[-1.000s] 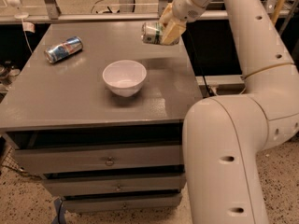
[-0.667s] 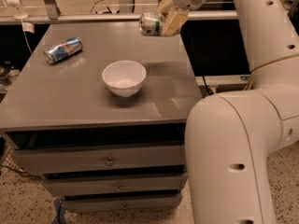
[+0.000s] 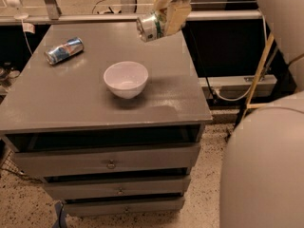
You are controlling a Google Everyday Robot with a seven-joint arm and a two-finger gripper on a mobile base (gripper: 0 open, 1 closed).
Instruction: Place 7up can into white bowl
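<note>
Next, my gripper releases the 7up can inside the white bowl's hollow [image 3: 124,69], toward the bowl's back rim.
My gripper [image 3: 164,20] is shut on the 7up can [image 3: 149,26], a silver can with a green label, held sideways in the air above the back right part of the grey cabinet top [image 3: 85,103]. The white bowl [image 3: 126,79] stands upright near the middle of the top, below and to the left of the can. The can is not touching the bowl or the top.
A blue and silver can [image 3: 63,50] lies on its side at the back left of the top. The cabinet has several drawers [image 3: 111,164] in front. My large white arm body [image 3: 266,170] fills the right foreground. A rail runs behind the cabinet.
My gripper has lifted the 7up can higher and moved it a little to the left, toward the bowl. The bowl and the blue can have not moved.
</note>
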